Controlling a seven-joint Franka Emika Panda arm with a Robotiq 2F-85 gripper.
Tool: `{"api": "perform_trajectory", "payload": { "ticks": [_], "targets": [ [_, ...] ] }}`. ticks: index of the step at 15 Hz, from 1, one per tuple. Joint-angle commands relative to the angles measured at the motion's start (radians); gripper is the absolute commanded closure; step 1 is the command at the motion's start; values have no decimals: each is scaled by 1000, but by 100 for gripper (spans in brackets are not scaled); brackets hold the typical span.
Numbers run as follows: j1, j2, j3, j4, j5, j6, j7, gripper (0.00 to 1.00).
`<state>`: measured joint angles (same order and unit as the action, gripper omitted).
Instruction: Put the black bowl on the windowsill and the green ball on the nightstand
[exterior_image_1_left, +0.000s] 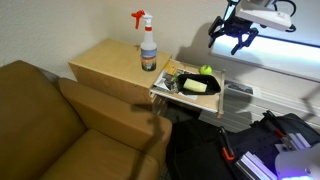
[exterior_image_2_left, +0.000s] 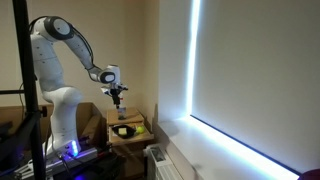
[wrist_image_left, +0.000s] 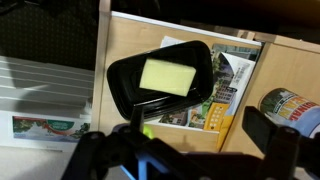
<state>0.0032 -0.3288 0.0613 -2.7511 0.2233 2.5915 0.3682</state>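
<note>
The black bowl is next: next my gripper goes to it and closes on the bowl's rim (exterior_image_1_left: 219, 85) (wrist_image_left: 112, 88), on the side away from the spray bottle.
A black bowl (exterior_image_1_left: 192, 84) holding a yellow sponge (exterior_image_1_left: 197, 86) sits on a magazine (wrist_image_left: 228, 82) at the edge of the wooden nightstand (exterior_image_1_left: 110, 62). The bowl also shows in the wrist view (wrist_image_left: 128, 80) and in an exterior view (exterior_image_2_left: 124, 131). The green ball (exterior_image_1_left: 207, 70) lies at the bowl's rim; in the wrist view only a sliver of it (wrist_image_left: 147, 130) shows past a finger. My gripper (exterior_image_1_left: 233, 37) hangs open and empty well above the bowl, as also seen in an exterior view (exterior_image_2_left: 118, 98) and in the wrist view (wrist_image_left: 190, 150).
A spray bottle (exterior_image_1_left: 148, 47) stands on the nightstand behind the bowl, and also shows in the wrist view (wrist_image_left: 291, 108). A brown sofa (exterior_image_1_left: 50, 120) is beside the nightstand. The bright windowsill (exterior_image_1_left: 285, 62) runs behind the gripper. Dark bags (exterior_image_1_left: 270, 145) lie on the floor.
</note>
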Motion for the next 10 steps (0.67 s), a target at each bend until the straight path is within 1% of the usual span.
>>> {"api": "perform_trajectory", "payload": {
  "ticks": [1,3,4,7,8,10],
  "targets": [
    [-2,-2,1,2,0,-3,0,0],
    [-2,-6,2,4,0,-3,0,0],
    [-45,48,25,-3,-64,27,53,0],
    [-65,119,14,-41,-88,85,102,0],
    [-73,156,8,-34,-91,113,118,0],
    [-71,229,-10,-32,-69,197,126,0]
  ]
}}
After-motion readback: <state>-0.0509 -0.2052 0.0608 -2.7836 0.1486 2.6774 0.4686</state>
